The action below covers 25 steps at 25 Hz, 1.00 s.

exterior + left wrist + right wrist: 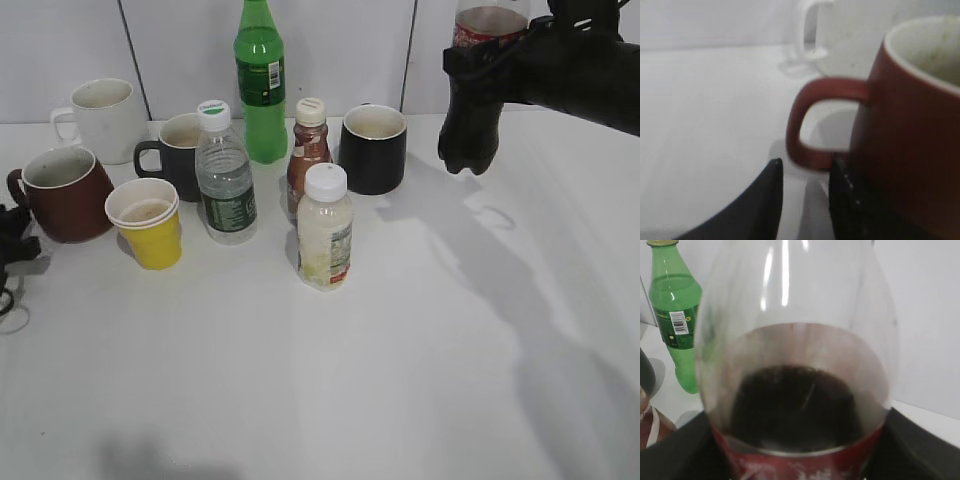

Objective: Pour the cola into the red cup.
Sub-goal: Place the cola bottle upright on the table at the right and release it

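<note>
The cola bottle will stand on the bare table (442, 229) beside the black mug, slightly nearer to me, once my right gripper puts it there.
The cola bottle (470, 125) hangs in the air at the top right, above the table, with its red label level with my right gripper (485, 60), which is shut around it. In the right wrist view the bottle (795, 400) fills the frame, with dark liquid below its clear shoulder and the gripper (800, 465) at its sides. The red cup (62, 195) stands at the far left with its handle pointing left. My left gripper (10, 245) sits low beside that handle. In the left wrist view its fingers (805, 192) are apart, just short of the cup's handle (812, 120).
A white mug (100, 118) stands behind the red cup. To its right are a yellow paper cup (150, 225), a dark mug (175, 150), a water bottle (225, 175), a green bottle (261, 85), a small brown bottle (308, 150), a milky bottle (325, 230) and a black mug (374, 148).
</note>
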Motion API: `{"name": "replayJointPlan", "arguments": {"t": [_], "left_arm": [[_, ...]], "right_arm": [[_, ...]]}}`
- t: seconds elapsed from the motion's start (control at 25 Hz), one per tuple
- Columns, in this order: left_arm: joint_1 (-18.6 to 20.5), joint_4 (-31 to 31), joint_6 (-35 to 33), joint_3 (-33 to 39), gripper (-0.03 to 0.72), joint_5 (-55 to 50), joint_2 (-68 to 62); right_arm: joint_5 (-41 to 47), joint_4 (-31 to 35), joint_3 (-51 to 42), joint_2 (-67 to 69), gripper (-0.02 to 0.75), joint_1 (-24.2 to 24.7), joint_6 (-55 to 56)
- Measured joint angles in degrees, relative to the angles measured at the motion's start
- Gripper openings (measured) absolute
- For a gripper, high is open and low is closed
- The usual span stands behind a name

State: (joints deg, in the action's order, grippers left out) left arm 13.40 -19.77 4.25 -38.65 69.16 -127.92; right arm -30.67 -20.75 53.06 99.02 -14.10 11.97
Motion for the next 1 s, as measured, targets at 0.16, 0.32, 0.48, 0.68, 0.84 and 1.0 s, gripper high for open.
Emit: {"name": "replayJointPlan", "arguments": {"t": [0.16, 0.32, 0.48, 0.68, 0.84, 1.0], "left_arm": [[0.21, 0.33, 0.00, 4.45, 0.248, 0.04, 3.05], [0.26, 0.33, 0.00, 9.39, 0.248, 0.04, 7.78], [0.26, 0.33, 0.05, 13.33, 0.248, 0.12, 12.12], [0.26, 0.41, 0.05, 15.31, 0.248, 0.18, 15.34], [0.26, 0.41, 0.05, 15.60, 0.248, 0.18, 16.92], [0.26, 0.41, 0.05, 15.79, 0.248, 0.26, 17.59]], "right_arm": [[-1.18, 2.65, 0.00, 1.38, 0.477, 0.39, -1.03], [-7.02, 4.19, 0.00, 7.40, 0.475, 1.03, -1.54], [-12.19, 4.97, 0.00, 13.25, 0.475, 1.15, -1.65], [-15.05, 4.86, 0.00, 15.79, 0.475, 1.27, -2.90], [-16.05, 4.86, -0.60, 15.84, 0.475, 1.27, -4.88], [-16.32, 4.92, -3.23, 15.84, 0.475, 1.27, -5.62]]}}
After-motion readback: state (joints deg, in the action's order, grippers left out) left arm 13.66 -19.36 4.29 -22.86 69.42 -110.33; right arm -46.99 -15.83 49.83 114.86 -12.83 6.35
